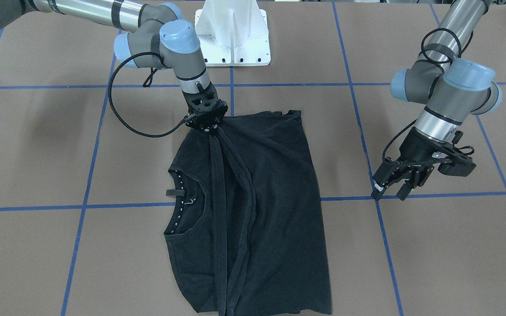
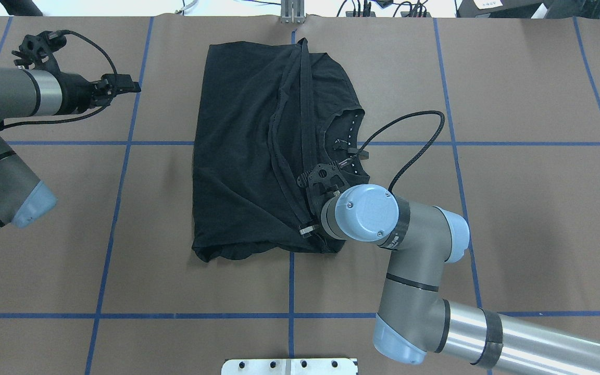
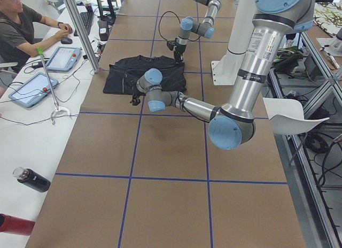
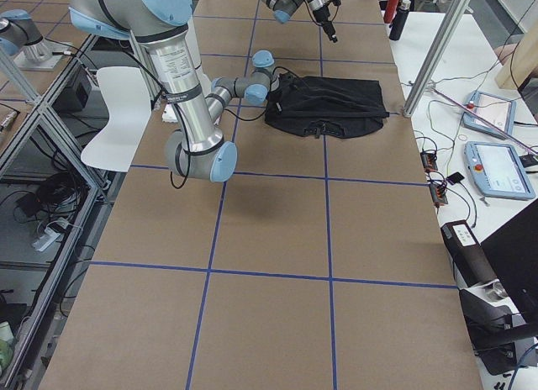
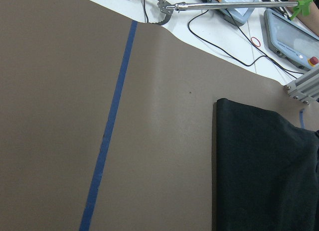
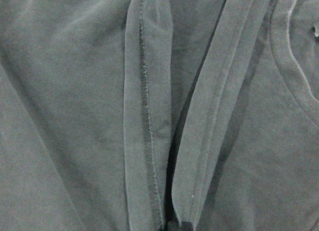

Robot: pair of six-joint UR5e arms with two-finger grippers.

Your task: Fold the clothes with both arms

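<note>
Next, my right gripper opens and takes the other hem band (image 1: 230, 143), as it pinches the hem band nearer the neck trim while the other lies beside its fingers.
The black T-shirt (image 1: 275, 197) (image 2: 237, 156) lies folded lengthways on the brown table, its white-dotted neck trim (image 1: 178, 197) facing up. My right gripper (image 1: 207, 127) (image 2: 308, 225) stands at the shirt's edge nearest the robot, shut on hem bands (image 6: 144, 116) that run taut from it across the cloth. My left gripper (image 1: 393, 186) (image 2: 123, 86) hovers open and empty over bare table, off to the shirt's side. The left wrist view shows a shirt corner (image 5: 264, 171) and the table, with no fingers in it. The chest graphic is hidden.
Blue tape lines (image 1: 358, 123) cross the table in a grid. The white pedestal base (image 1: 233, 35) stands at the robot's edge. A side table with tablets (image 3: 32, 87), bottles (image 3: 32, 179), metal posts (image 3: 80, 29) and a seated person (image 3: 16, 29) runs along the far side.
</note>
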